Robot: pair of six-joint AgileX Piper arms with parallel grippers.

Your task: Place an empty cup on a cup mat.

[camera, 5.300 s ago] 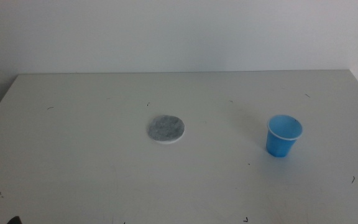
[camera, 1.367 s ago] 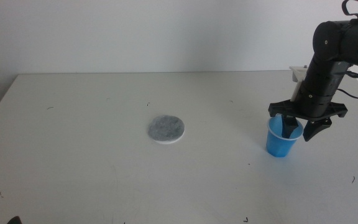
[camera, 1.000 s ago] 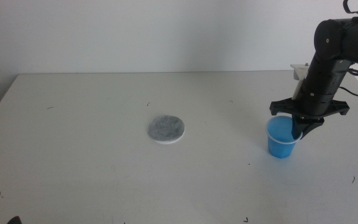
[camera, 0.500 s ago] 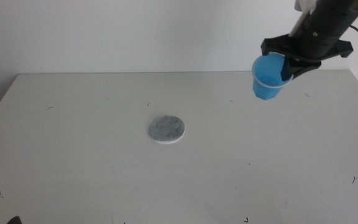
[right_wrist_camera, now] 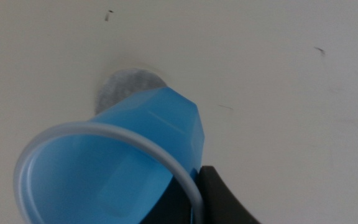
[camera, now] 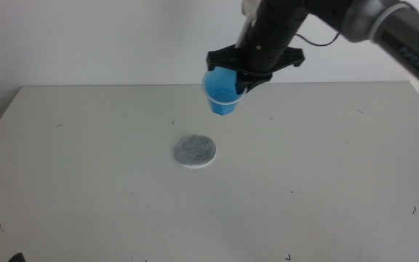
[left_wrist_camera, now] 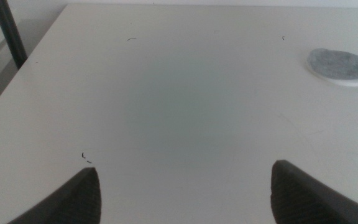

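The blue cup will go down on the grey middle of the round cup mat [camera: 197,153] [right_wrist_camera: 132,99], set there by my right gripper.
My right gripper [camera: 241,78] holds the blue cup [camera: 222,89] in the air, shut on its rim, above and a little to the right of the cup mat [camera: 194,151]. The mat is a grey round disc with a white edge, lying flat near the table's middle. In the right wrist view the cup [right_wrist_camera: 123,168] fills the foreground, pinched at its rim and squeezed slightly out of round, with the mat [right_wrist_camera: 124,87] partly hidden behind it. The left gripper [left_wrist_camera: 182,196] waits low over the table, open, with the mat [left_wrist_camera: 340,65] far off to one side.
The white table [camera: 86,204] carries only small dark specks. A dark post [left_wrist_camera: 8,34] stands beyond the table's edge in the left wrist view. The right arm [camera: 355,18] reaches in from the upper right.
The right gripper closed on the cup's rim, lifted it off the table and carried it left, from the right side to above the mat area.
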